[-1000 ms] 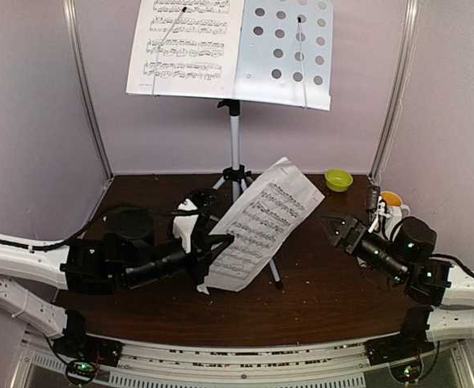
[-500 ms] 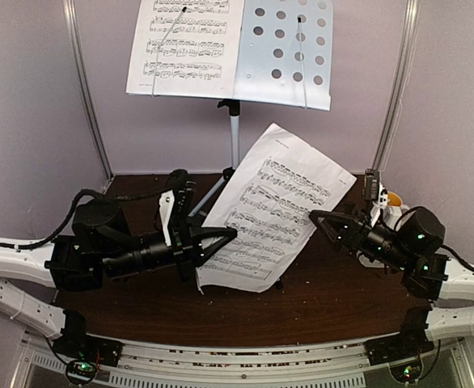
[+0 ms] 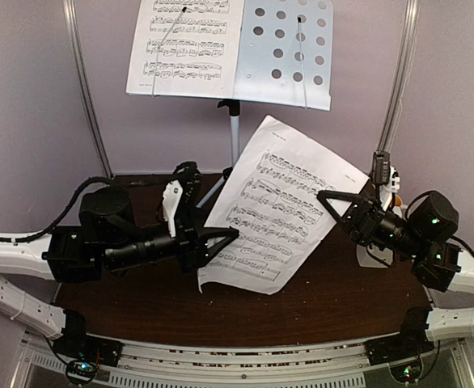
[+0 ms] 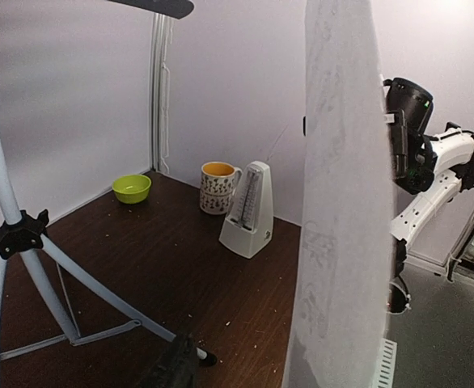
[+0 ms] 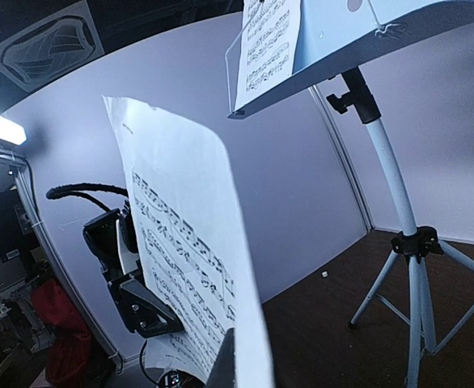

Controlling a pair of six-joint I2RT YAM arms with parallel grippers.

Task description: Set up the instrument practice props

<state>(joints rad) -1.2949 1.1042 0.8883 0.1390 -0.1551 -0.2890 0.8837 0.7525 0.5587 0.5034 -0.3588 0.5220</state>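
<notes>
The page hangs crooked from my right gripper, so next my left gripper opens and pinches the page's opposite edge [image 3: 226,204] before both lift it to the music stand.
The music stand's white perforated desk [image 3: 289,52] stands on a silver pole [image 3: 234,137] at the back, with one sheet-music page [image 3: 188,44] on its left half. A second page [image 3: 277,210] hangs upright in mid-air between both arms. My right gripper [image 3: 334,202] is shut on this page's right edge; one dark finger [image 5: 223,364] presses against the paper. My left gripper [image 3: 225,237] is at the page's lower left edge with its jaws apart, and its visible finger [image 4: 175,370] stands clear of the sheet [image 4: 342,202]. The white metronome [image 4: 249,210] stands on the table.
A white mug with an orange inside [image 4: 218,187] stands right behind the metronome. A yellow-green bowl [image 4: 132,187] sits by the back wall. The stand's tripod legs [image 4: 59,275] spread over the middle of the brown table [image 3: 334,283]. Walls close three sides.
The loose page has risen and turned more upright. My right gripper moved in and shut on its right edge. My left gripper's jaws have come apart.
</notes>
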